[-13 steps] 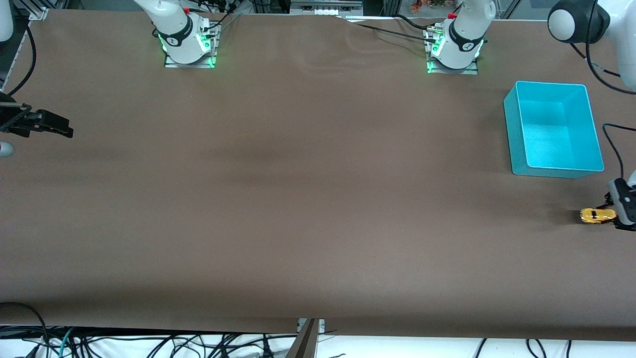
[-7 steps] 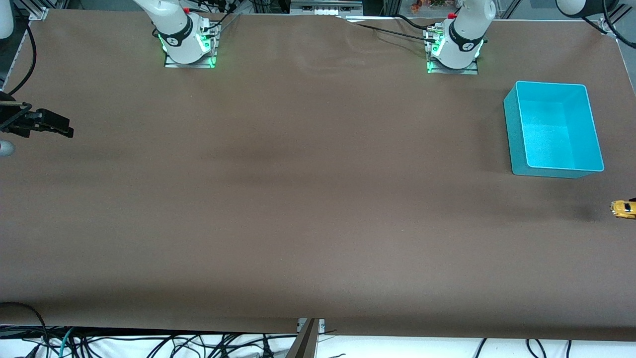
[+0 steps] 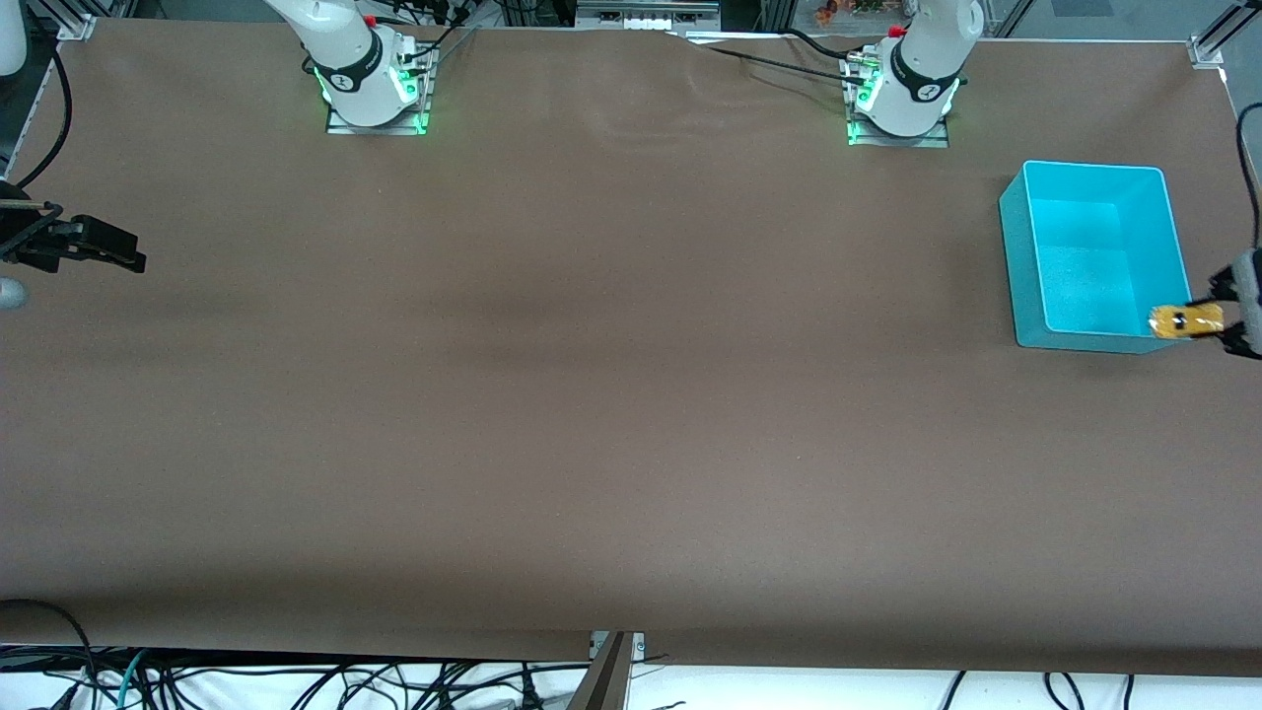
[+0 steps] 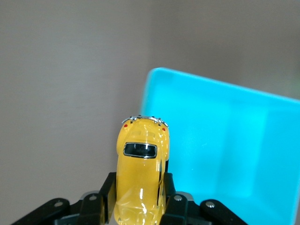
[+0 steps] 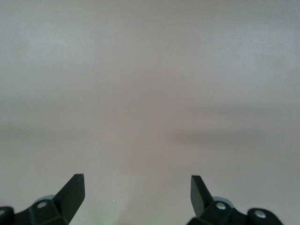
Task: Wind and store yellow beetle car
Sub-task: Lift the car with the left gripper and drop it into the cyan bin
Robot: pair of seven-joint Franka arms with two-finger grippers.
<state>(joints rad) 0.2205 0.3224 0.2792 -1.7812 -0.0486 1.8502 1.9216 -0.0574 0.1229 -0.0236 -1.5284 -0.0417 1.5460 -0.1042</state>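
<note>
I should use my left gripper to set the yellow beetle car down inside the turquoise bin (image 3: 1063, 229) (image 4: 248, 131) by its corner nearest the arm bases.
My left gripper (image 3: 1205, 320) is shut on the yellow beetle car (image 3: 1185, 320) and holds it in the air over the corner of the turquoise bin (image 3: 1025, 256) that lies nearest the front camera. In the left wrist view the car (image 4: 140, 178) sits gripped between the black fingers (image 4: 102, 194), its rear window facing up, with the bin (image 4: 225, 140) under and beside it. The bin has nothing in it. My right gripper (image 3: 108, 248) is open and empty at the right arm's end of the table; its wrist view shows the gripper (image 5: 137, 192) over bare brown cloth.
The brown cloth (image 3: 592, 394) covers the table. Both arm bases (image 3: 370, 84) stand along the edge farthest from the front camera. Cables (image 3: 296, 680) hang below the table's near edge.
My left gripper has lifted the yellow car off the table and carried it from beside the bin, through the view's edge, to over the bin's near corner. The right arm has not moved.
</note>
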